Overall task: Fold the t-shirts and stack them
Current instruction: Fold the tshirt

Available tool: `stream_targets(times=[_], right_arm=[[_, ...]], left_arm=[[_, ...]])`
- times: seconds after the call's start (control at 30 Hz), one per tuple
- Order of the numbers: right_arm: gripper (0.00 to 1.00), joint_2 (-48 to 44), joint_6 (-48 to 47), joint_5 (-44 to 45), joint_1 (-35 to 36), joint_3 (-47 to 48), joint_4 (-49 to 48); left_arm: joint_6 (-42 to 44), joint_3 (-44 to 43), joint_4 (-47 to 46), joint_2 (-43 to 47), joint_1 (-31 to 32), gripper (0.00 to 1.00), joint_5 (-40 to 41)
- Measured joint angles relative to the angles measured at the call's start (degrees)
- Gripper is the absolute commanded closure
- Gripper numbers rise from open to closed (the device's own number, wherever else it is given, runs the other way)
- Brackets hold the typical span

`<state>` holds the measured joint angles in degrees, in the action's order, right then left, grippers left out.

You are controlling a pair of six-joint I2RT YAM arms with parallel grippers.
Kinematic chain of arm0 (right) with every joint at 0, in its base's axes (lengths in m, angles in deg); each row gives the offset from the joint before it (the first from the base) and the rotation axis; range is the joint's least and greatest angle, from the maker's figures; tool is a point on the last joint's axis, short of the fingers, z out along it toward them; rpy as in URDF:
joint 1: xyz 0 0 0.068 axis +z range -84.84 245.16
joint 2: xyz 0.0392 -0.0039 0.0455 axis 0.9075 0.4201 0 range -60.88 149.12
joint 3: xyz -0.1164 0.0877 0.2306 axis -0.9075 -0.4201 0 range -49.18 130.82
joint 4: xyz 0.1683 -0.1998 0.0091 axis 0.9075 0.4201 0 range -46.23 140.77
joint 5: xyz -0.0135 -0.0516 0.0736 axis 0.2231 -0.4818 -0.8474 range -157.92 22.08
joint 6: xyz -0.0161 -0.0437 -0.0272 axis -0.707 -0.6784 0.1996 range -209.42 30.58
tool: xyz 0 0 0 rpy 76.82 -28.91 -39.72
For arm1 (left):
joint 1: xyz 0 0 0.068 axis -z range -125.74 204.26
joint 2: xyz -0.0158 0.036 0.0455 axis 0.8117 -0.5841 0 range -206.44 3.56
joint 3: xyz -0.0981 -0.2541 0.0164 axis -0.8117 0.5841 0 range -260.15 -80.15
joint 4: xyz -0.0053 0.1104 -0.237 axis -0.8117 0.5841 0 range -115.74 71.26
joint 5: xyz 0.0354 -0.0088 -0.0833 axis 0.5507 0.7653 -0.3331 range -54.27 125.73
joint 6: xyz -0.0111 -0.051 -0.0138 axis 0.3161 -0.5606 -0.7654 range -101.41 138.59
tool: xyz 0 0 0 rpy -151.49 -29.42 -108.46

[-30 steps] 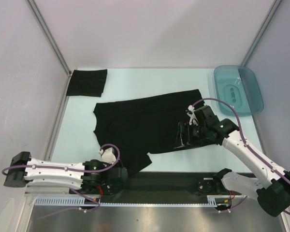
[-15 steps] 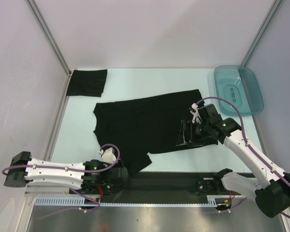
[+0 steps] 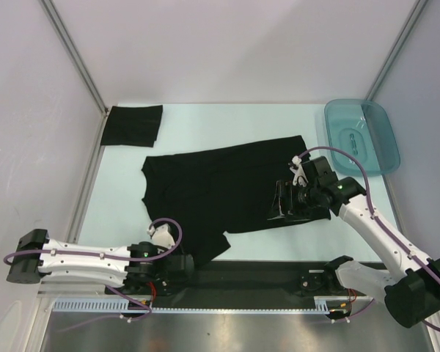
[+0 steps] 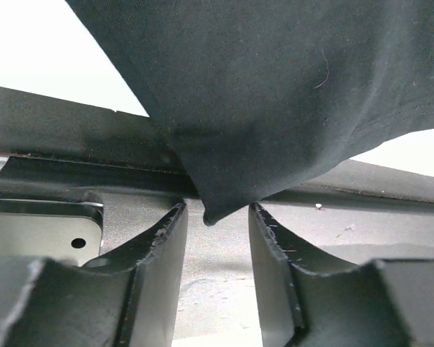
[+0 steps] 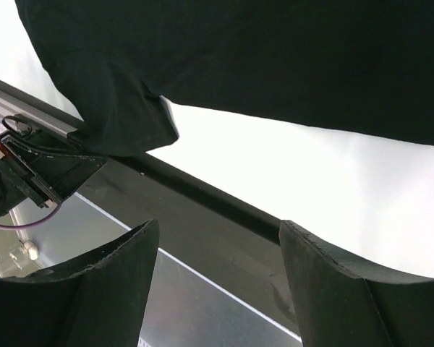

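Next, I close my right gripper on the near corner (image 3: 328, 218) of the spread black t-shirt, at its end toward the teal tray.
A black t-shirt (image 3: 220, 187) lies spread flat mid-table; it also fills the top of the left wrist view (image 4: 275, 87) and the right wrist view (image 5: 275, 65). A second black t-shirt (image 3: 132, 125) lies folded at the back left. My left gripper (image 3: 182, 265) sits low at the near edge by the spread shirt's near corner. In its wrist view, the left gripper (image 4: 215, 217) is open and the corner's tip (image 4: 211, 211) hangs just at the fingertips, not pinched. My right gripper (image 3: 280, 202) hovers over the shirt's right part. In its wrist view, the right gripper (image 5: 217, 231) is wide open and empty.
A translucent teal tray (image 3: 361, 136) stands at the back right. A black strip and metal rail (image 3: 264, 275) run along the table's near edge. White walls with metal posts close in the left, back and right sides.
My right gripper has shifted slightly to the right above the shirt. The left arm and both shirts have not moved.
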<state>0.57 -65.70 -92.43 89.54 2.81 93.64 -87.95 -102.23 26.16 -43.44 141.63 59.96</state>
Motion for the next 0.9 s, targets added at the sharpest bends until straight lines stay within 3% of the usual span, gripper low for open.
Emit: stream_targets(times=[0.23,0.37,0.5,0.6,0.77,0.9], right_arm=[[0.27,0.52,0.00,-0.04,-0.26,0.00,0.00],[0.27,0.61,0.00,-0.04,-0.28,0.00,-0.02],[0.27,0.61,0.02,0.02,-0.70,0.00,-0.02],[0.27,0.66,0.02,0.31,-1.44,0.02,0.11],[0.31,2.38,-0.09,2.69,-6.51,2.16,2.12],[0.41,4.90,-0.50,4.31,-12.90,4.11,3.06]], left_arm=[[0.98,0.02,-0.09,0.28,0.00,0.60,1.62],[1.53,0.13,-0.09,0.59,0.00,0.67,3.13],[1.88,0.24,-0.09,2.89,0.00,0.90,4.24],[2.38,0.11,0.22,5.16,0.00,1.00,4.90],[3.58,-4.26,3.43,6.43,0.00,1.00,6.56],[7.93,-9.29,4.46,5.46,-0.94,1.00,7.37]])
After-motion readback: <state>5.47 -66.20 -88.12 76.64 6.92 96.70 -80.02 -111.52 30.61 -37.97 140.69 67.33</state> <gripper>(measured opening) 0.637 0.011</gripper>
